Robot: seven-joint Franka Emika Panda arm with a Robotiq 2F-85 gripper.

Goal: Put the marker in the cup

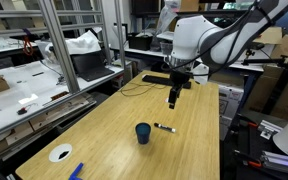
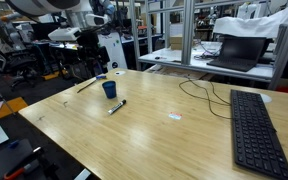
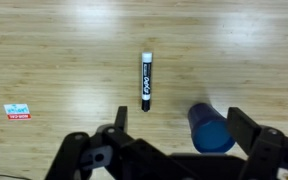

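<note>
The marker's black end [image 1: 157, 125] [image 3: 145, 103] is nearest the navy cup. My gripper goes there next and closes on it.
The marker [image 1: 165, 127] is a thin black stick with a pale end, lying flat on the wooden table just beside the cup [image 1: 143, 132], a small dark navy cup standing upright. Both show in the other exterior view, marker [image 2: 117, 106] and cup [image 2: 109, 89], and in the wrist view, marker [image 3: 146, 82] and cup [image 3: 209, 130]. My gripper [image 1: 174, 97] hangs well above the table, behind the marker, fingers pointing down. In the wrist view the gripper [image 3: 182, 128] is open and empty, and the cup appears far below between its fingers.
A white ring-shaped disc [image 1: 61, 153] and a flat bright-blue object [image 1: 76, 171] lie near the table's front corner. A black keyboard [image 2: 256, 130] lies at one side, with a cable [image 2: 199, 92] on the table. A small label [image 3: 17, 112] is on the wood.
</note>
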